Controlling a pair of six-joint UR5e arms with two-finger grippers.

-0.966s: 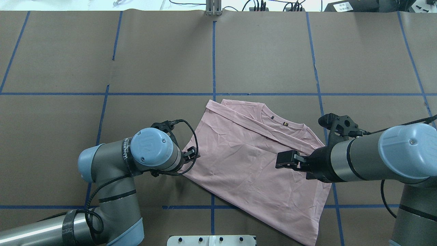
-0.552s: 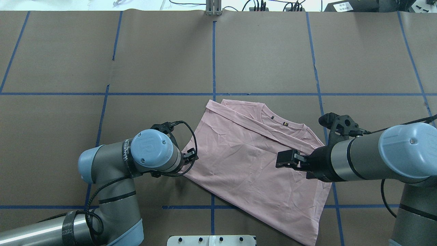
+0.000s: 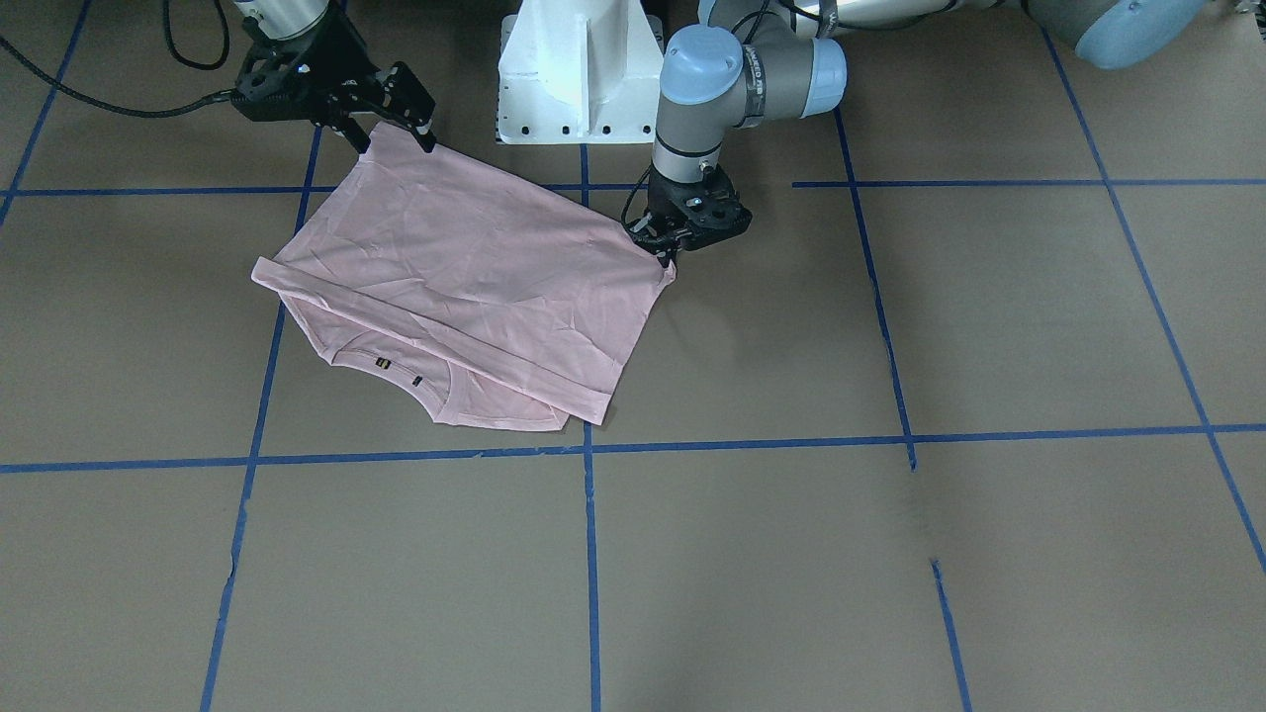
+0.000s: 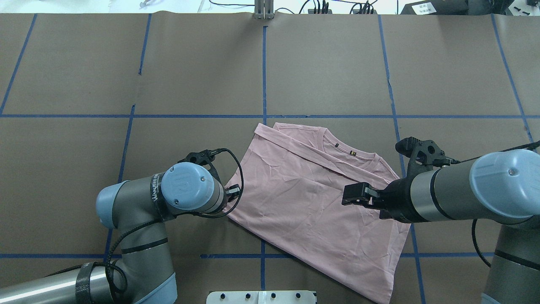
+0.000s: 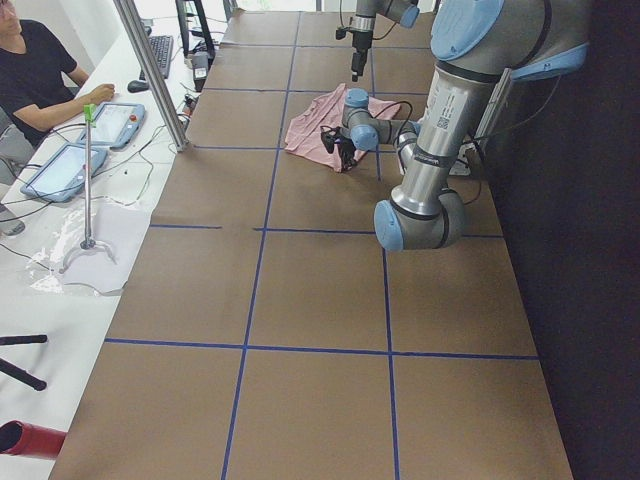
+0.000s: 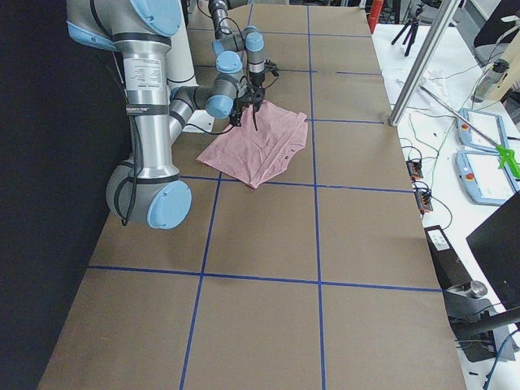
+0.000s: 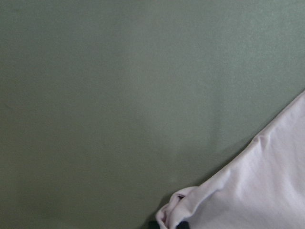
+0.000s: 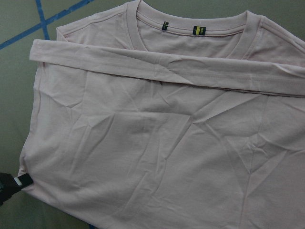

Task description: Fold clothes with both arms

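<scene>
Next, my left gripper releases the corner of the T-shirt on the bare table (image 3: pixel 726 599), just past the place where the tape crosses by the T-shirt's hem band.
The pale pink T-shirt (image 4: pixel 312 198) lies folded in half on the brown table, its hem band running just below the collar (image 8: pixel 190 36); no print shows. My left gripper (image 4: pixel 233 193) is down at the shirt's left corner (image 3: pixel 661 249) and shut on it. The left wrist view shows that corner bunched up (image 7: pixel 174 214). My right gripper (image 3: pixel 391 133) hovers open above the shirt's right side (image 4: pixel 348 196), holding nothing. Its wrist view looks down on most of the shirt (image 8: pixel 157 143).
Blue tape lines (image 4: pixel 263 76) grid the brown table cover. The white pedestal base (image 3: pixel 579 69) stands at the robot's edge. A metal post (image 4: pixel 263 10) and cables sit at the far edge. A person (image 5: pixel 40 70) sits at a side table with tablets.
The left arm has shifted slightly left and toward the robot, still at the shirt's corner. The right arm has not moved. The shirt lies almost as before.
</scene>
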